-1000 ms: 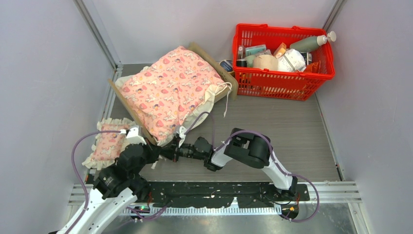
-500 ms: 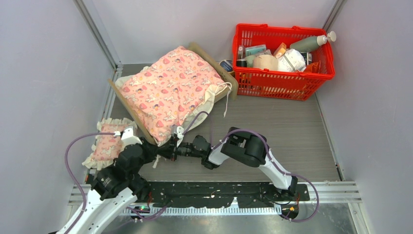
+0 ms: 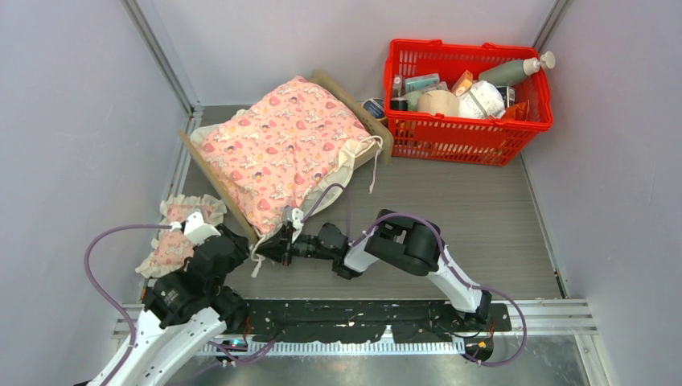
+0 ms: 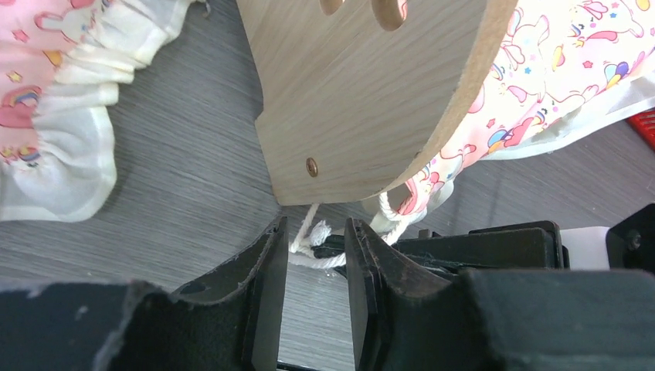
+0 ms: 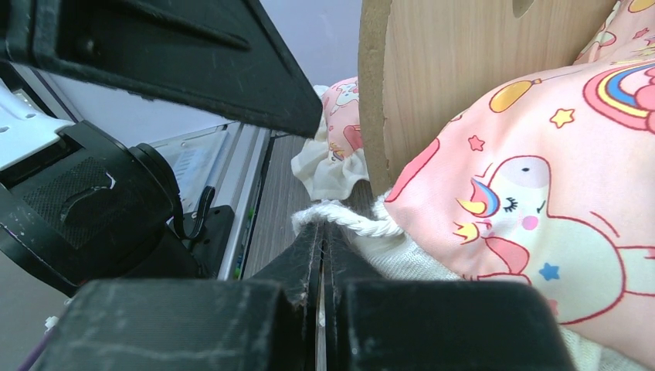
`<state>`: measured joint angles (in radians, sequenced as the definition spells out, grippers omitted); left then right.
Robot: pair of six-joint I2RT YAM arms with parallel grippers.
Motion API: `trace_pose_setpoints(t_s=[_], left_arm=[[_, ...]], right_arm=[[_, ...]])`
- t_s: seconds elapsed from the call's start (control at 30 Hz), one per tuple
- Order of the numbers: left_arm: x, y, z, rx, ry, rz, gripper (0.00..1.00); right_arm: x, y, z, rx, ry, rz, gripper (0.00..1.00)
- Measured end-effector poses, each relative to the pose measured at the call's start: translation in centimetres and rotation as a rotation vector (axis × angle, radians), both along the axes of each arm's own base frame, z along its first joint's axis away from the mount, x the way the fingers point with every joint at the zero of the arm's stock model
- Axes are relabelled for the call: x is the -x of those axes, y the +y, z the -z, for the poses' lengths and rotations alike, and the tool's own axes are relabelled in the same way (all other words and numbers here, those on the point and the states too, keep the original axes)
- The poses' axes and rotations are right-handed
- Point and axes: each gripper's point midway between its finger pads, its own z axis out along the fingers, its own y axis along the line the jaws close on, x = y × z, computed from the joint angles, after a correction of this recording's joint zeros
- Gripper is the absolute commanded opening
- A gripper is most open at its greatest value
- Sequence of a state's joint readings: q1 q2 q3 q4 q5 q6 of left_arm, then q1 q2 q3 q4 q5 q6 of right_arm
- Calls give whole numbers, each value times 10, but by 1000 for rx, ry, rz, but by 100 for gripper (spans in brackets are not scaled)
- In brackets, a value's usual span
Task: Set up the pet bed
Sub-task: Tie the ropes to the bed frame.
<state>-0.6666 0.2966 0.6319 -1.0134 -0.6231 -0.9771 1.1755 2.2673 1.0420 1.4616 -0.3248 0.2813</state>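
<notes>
The white cord at my right gripper's tip lies beyond the open fingers of my left gripper, so next I move my left gripper closer and pinch the cord below the headboard's corner (image 4: 307, 219).
The pet bed (image 3: 219, 183) is a light plywood frame at the back left, and a pink patterned blanket (image 3: 281, 149) hides its mattress. Its headboard (image 4: 363, 100) fills the top of the left wrist view, paw cutouts at the top edge. My right gripper (image 5: 323, 228) is shut on the blanket's white cord (image 5: 347, 220) just below the headboard's corner. My left gripper (image 4: 315, 232) stands open a short way back from that cord (image 4: 317, 243), with nothing between its fingers. In the top view both grippers meet near the bed's near corner: left gripper (image 3: 244, 241), right gripper (image 3: 277, 241).
A small pink frilled pillow (image 3: 178, 237) lies on the table left of the headboard, beside my left arm. A red basket (image 3: 418, 141) full of bottles and packets stands at the back right. Walls close in on both sides.
My left gripper has opened, let go of the white cord and drawn back toward the near left. The right gripper has stayed shut on the cord, shifted slightly left.
</notes>
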Motion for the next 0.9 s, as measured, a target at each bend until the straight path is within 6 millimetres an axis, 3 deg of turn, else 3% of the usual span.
trace_pose_setpoints(t_s=[0.4, 0.63, 0.77, 0.9], left_arm=[[1, -14, 30, 137, 57, -56, 41], [-2, -17, 32, 167, 70, -83, 40], [-2, -18, 34, 167, 84, -91, 37], [-3, -19, 35, 187, 87, -110, 27]], right_arm=[[1, 0, 0, 1, -16, -7, 5], [1, 0, 0, 1, -20, -6, 5], [1, 0, 0, 0, -21, -6, 5], [1, 0, 0, 0, -22, -6, 5]])
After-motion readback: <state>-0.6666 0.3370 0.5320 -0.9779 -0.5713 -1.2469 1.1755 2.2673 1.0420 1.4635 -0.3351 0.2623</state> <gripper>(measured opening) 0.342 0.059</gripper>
